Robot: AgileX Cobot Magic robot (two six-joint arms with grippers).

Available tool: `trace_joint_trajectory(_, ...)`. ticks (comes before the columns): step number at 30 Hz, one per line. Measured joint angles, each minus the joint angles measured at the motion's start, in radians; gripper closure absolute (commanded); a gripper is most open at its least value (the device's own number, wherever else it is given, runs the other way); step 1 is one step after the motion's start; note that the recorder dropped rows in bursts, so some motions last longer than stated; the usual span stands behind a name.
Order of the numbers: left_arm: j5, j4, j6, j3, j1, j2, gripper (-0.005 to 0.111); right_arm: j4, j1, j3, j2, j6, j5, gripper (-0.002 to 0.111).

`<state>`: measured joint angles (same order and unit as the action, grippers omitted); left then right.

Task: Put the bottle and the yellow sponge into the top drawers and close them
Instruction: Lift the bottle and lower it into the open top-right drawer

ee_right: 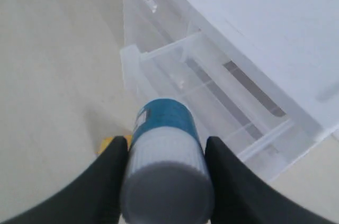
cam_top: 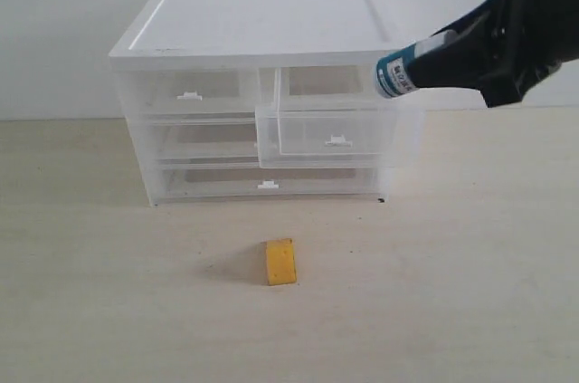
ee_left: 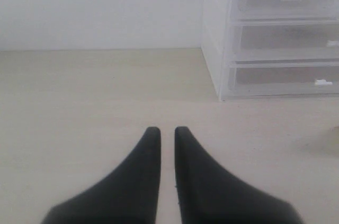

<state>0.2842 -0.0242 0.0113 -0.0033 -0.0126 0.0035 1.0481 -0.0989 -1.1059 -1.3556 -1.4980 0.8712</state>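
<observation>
I am going to use my right gripper to set the bottle down inside the open top drawer (cam_top: 338,128) (ee_right: 213,106), just behind the drawer's front handle.
My right gripper (cam_top: 425,59) is shut on the bottle (cam_top: 398,72), a white bottle with a teal label (ee_right: 165,128), and holds it in the air above the right side of the pulled-out top right drawer (cam_top: 327,134). That drawer (ee_right: 212,102) stands open below the bottle. The top left drawer (cam_top: 194,91) is closed. The yellow sponge (cam_top: 280,261) lies on the table in front of the cabinet; a sliver of the yellow sponge (ee_right: 112,142) shows beside the right gripper's finger. My left gripper (ee_left: 163,131) is slightly open with nothing in it, low over bare table left of the cabinet.
The white-topped cabinet (cam_top: 262,21) stands at the back against a white wall, with two full-width drawers (cam_top: 262,182) below the top pair. Its left side (ee_left: 214,33) shows in the left wrist view. Light wood table (cam_top: 109,292) extends all around.
</observation>
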Motion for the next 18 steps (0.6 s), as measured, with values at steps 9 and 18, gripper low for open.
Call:
trace_joint_trajectory(9,0.000,0.000,0.000,0.000,0.000,0.000,0.097,0.071,0.000,-0.185,-0.225,0.154,0.092,0.108)
trace_joint_trajectory(18,0.000,0.000,0.000,0.000,0.000,0.000,0.097,0.110,0.000,-0.298,-0.372,0.281,0.120,0.108)
